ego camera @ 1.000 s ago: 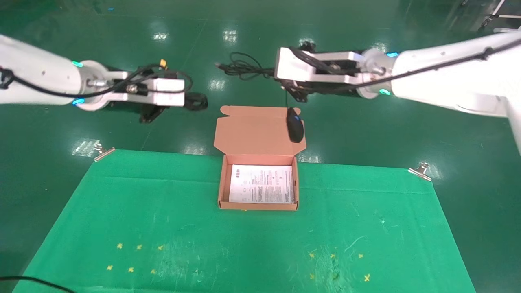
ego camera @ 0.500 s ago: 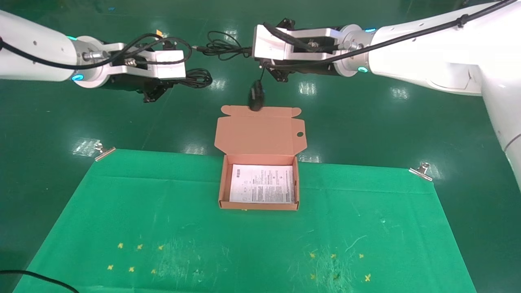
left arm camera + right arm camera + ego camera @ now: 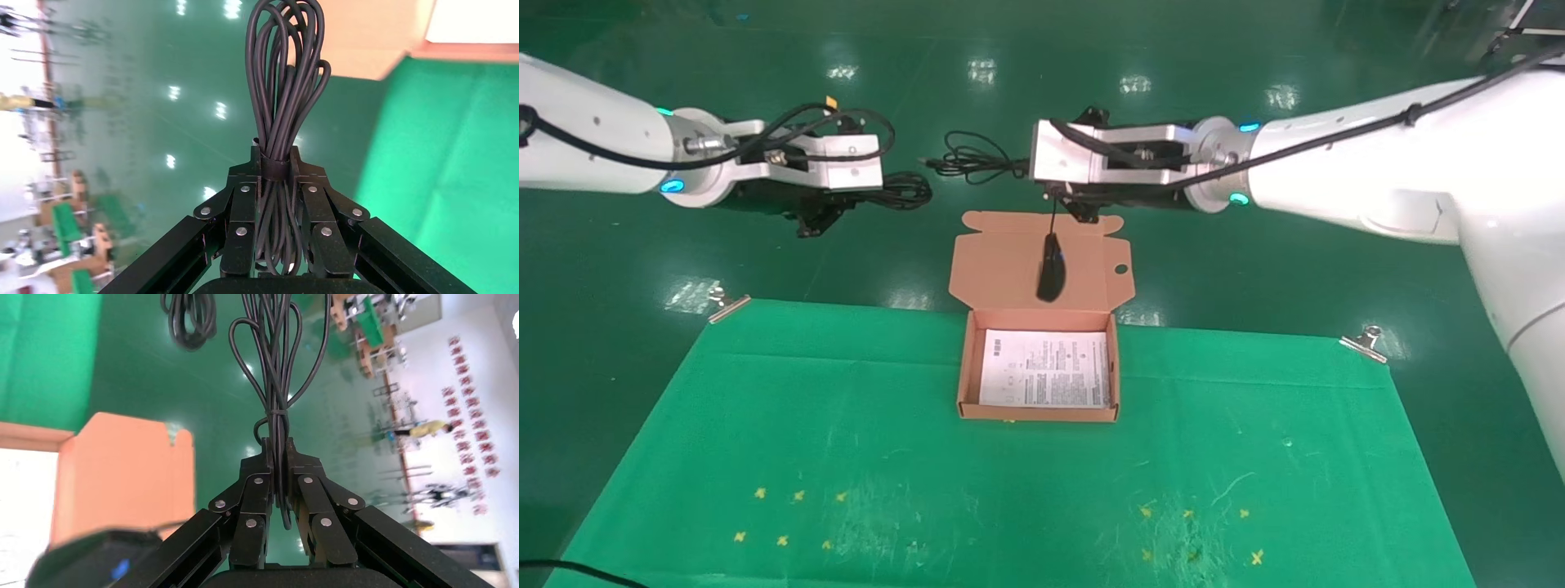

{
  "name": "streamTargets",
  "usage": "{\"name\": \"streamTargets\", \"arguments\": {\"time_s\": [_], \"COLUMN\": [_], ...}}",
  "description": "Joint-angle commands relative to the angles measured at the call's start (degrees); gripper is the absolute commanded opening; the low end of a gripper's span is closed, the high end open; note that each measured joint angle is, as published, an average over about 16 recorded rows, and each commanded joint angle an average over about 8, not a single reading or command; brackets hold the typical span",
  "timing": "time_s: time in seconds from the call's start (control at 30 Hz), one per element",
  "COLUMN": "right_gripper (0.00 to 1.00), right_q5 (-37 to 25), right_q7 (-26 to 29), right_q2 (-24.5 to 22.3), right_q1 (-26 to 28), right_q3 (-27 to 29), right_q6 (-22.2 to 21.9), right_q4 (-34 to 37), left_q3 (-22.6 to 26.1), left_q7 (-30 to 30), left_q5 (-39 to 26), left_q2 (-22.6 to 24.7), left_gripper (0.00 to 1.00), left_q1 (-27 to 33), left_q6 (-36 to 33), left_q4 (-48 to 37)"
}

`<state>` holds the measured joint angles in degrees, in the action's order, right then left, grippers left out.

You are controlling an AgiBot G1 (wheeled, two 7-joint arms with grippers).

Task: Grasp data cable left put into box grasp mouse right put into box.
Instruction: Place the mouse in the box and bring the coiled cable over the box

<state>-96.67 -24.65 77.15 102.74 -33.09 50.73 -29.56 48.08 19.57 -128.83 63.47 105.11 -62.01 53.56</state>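
Observation:
I should set the mouse on the front part of the white sheet (image 3: 1021, 389) inside the box, using my right gripper.
The box (image 3: 964, 367) lies open on the green mat, with a white sheet (image 3: 1046, 369) inside and its lid (image 3: 1001, 261) folded back. My left gripper (image 3: 874, 194) is in the air to the left of the lid. It is shut (image 3: 274, 165) on the data cable (image 3: 281, 79), a coil that sticks out toward the box (image 3: 907, 189). My right gripper (image 3: 1050, 189) is above the lid's far edge and is shut (image 3: 276, 447) on the mouse's bundled cord (image 3: 972, 159). The mouse (image 3: 1050, 273) hangs from it in front of the lid, and its blue spot shows in the right wrist view (image 3: 92, 563).
The green mat (image 3: 846, 425) is held by metal clips at its far corners (image 3: 727, 304) (image 3: 1365, 343). Small yellow marks (image 3: 797, 514) lie near its front. Glossy green floor (image 3: 1254, 261) lies beyond the mat, under both arms.
My right gripper has moved left. The mouse swung from the lid's right side past its far edge and now hangs lower over the lid's middle. My left gripper kept the coil, rising then dropping slightly.

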Motion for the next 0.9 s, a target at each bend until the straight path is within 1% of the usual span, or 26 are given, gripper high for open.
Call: {"name": "streamTargets", "arguments": {"time_s": [0.03, 0.23, 0.47, 0.67, 0.9], "right_gripper": [0.0, 0.0, 0.0, 0.0, 0.0], "right_q5": [-0.1, 0.4, 2.2, 4.1, 7.9], "right_q7": [0.8, 3.2, 4.6, 5.7, 8.1], "right_q2": [0.1, 0.6, 0.9, 1.0, 1.3], "right_q1": [-1.2, -4.1, -6.6, -8.3, -10.3], "right_q3": [-0.6, -3.7, -8.8, -12.9, -17.5], "right_q6": [0.2, -2.8, -5.3, -6.5, -9.1], "right_q4": [-0.5, -2.4, -3.4, -4.1, -5.5], "left_q3": [0.3, 1.9, 3.2, 3.8, 3.9], "left_q7": [0.8, 6.0, 10.7, 13.1, 14.3], "left_q5": [-0.5, -5.0, -8.2, -9.8, -10.2], "left_q2": [-0.3, -0.7, -1.7, -2.2, -2.5], "left_gripper": [0.0, 0.0, 0.0, 0.0, 0.0], "left_q1": [-0.4, -0.9, -1.1, -1.2, -1.5], "left_q6": [-0.7, -4.6, -9.9, -13.1, -13.8], "left_q4": [0.2, 1.7, 6.1, 9.3, 11.0]}}
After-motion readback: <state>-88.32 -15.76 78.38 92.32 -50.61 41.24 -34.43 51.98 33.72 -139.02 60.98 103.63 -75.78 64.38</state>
